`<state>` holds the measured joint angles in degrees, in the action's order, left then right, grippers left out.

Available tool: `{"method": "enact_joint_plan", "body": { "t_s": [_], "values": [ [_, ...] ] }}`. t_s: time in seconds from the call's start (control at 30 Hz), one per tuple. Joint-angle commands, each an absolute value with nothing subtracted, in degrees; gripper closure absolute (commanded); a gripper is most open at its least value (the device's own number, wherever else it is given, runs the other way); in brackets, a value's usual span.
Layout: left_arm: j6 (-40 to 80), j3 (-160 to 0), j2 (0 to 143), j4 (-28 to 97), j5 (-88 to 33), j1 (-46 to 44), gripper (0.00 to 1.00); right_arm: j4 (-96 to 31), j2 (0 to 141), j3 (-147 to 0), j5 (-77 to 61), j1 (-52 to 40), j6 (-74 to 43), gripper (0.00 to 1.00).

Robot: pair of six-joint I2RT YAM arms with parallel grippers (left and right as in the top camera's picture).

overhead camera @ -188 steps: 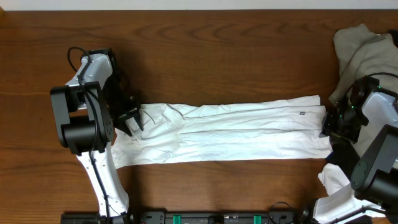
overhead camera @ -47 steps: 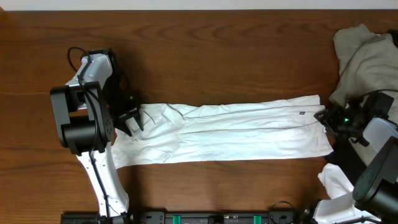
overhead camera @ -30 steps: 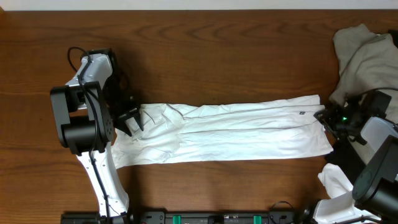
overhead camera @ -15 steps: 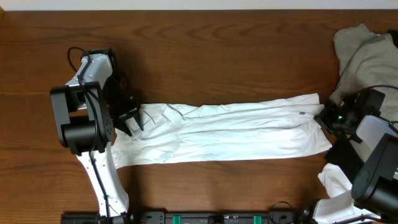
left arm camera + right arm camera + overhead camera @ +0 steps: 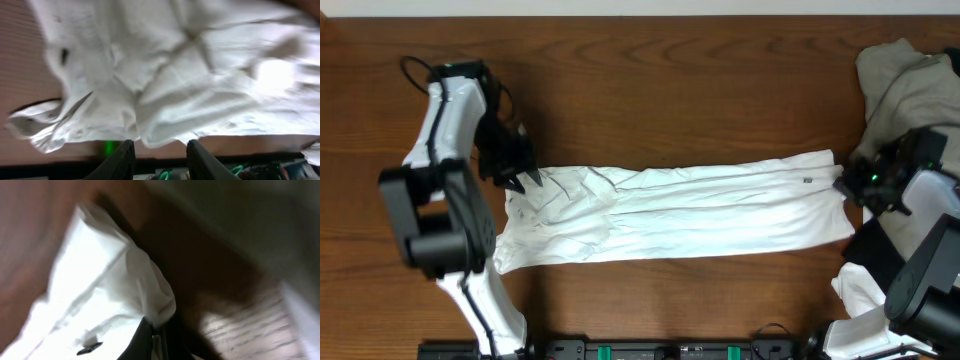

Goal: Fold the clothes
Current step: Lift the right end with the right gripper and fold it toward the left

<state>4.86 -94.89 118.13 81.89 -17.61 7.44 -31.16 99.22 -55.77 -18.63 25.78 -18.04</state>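
Note:
Next, I let go of the T-shirt's tagged end with my right gripper, folded back onto the middle of the long white strip (image 5: 699,211).
The clothes, a white T-shirt (image 5: 690,210), lie folded into a long strip across the table. My left gripper (image 5: 520,182) stands at the strip's upper left end. In the left wrist view its fingers (image 5: 125,160) are apart, with rumpled white cloth (image 5: 165,75) just beyond the tips and bare wood between them. My right gripper (image 5: 844,184) is at the strip's right end. The right wrist view shows this gripper (image 5: 156,336) shut on a pinch of the shirt's edge (image 5: 100,295), next to a small dark tag (image 5: 90,347).
A beige-grey garment (image 5: 910,90) is heaped at the back right corner. A black cloth (image 5: 885,250) and a small white piece (image 5: 855,290) lie under the right arm. The wooden table (image 5: 670,90) stretches behind the shirt.
The right gripper has shut on the shirt's right edge. The left arm has risen a little, and the strip's left end has shifted slightly.

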Motion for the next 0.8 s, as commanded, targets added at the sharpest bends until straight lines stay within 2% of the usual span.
{"method": "enact_joint_plan", "body": {
  "t_s": [0.0,0.37,0.77],
  "values": [
    [5.06,-96.27,112.44,81.47,-17.45,7.53,0.61,-35.09,94.94,-62.78,-12.6,25.47,-15.2,0.99],
    [5.06,-96.12,109.82,81.28,-17.5,7.53,0.6,-47.05,90.7,-69.87,-11.35,23.09,-12.23,0.99],
    [5.08,-96.12,109.84,81.3,-17.5,7.53,0.59,-49.54,90.3,-69.87,-11.31,5.1,-15.09,0.99]
  ]
}}
